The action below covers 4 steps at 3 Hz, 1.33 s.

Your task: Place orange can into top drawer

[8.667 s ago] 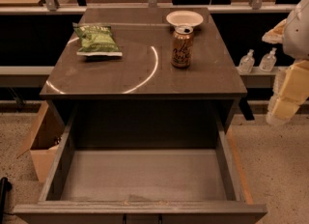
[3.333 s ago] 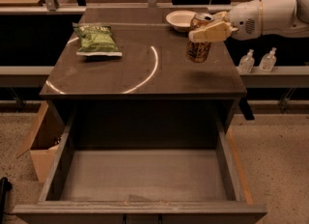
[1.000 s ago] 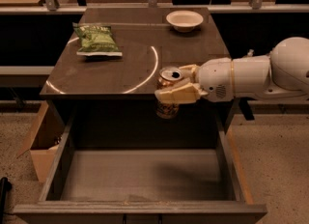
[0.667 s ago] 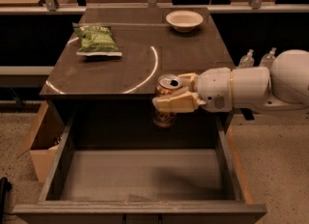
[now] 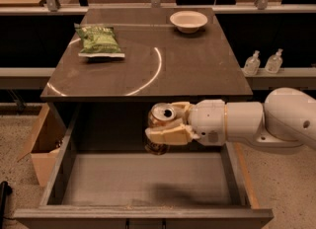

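Note:
The orange can, now hanging above the open top drawer, will be released by my gripper so that it is upright on the middle of the open top drawer's grey bottom point(image 5: 156, 172).
The orange can point(image 5: 159, 117) is upright with its silver top showing, held in my gripper point(image 5: 167, 124). The cream fingers point(image 5: 168, 135) are shut around the can's body. The can hangs above the open top drawer point(image 5: 143, 178), over the rear middle of its flat grey bottom, just in front of the cabinet's front edge. My white arm point(image 5: 247, 124) reaches in from the right. A shadow of the can lies on the drawer floor.
A green chip bag point(image 5: 98, 40) lies on the dark cabinet top point(image 5: 187, 65) at the left, a white bowl point(image 5: 188, 20) at the back right. A brown cardboard box point(image 5: 42, 141) stands on the floor left of the drawer. Two small bottles point(image 5: 261, 62) stand at right.
My gripper has carried the can from the cabinet top forward and down over the open drawer; in the last second it sank a little lower.

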Motion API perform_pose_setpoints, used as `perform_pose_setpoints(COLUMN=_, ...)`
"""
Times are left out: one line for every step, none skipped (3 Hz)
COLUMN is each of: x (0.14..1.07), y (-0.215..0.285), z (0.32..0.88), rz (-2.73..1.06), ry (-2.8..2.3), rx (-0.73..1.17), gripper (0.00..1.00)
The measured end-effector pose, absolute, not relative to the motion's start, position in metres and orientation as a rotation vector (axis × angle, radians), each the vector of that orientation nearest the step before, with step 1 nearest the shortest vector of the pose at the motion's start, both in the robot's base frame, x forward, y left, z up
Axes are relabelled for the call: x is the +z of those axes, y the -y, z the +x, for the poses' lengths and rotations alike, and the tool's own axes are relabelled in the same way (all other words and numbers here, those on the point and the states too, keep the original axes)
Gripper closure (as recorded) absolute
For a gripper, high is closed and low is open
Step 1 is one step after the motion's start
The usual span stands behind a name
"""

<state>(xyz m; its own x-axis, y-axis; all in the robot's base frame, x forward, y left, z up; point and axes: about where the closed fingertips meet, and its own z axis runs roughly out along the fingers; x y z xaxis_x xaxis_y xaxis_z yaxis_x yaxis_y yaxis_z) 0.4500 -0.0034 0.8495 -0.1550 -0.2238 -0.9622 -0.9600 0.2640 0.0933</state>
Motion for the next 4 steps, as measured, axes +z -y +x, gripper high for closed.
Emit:
perform_pose_setpoints(x=0.808, y=-0.015, z=0.435, rz=-1.158, ry=-1.562, rx=1.002, gripper=1.00)
perform_pose_setpoints(x=0.763, y=-0.025, z=0.429, rz=-1.178, ry=-1.569, rx=0.998, gripper=1.00)
perform_pose_setpoints(x=0.729, y=-0.025, z=0.440, rz=-1.202, ry=-1.580, rx=0.961, gripper=1.00)
perform_pose_setpoints(x=0.704, y=-0.019, z=0.455, rz=-1.235, ry=-1.594, rx=0.912, gripper=1.00)
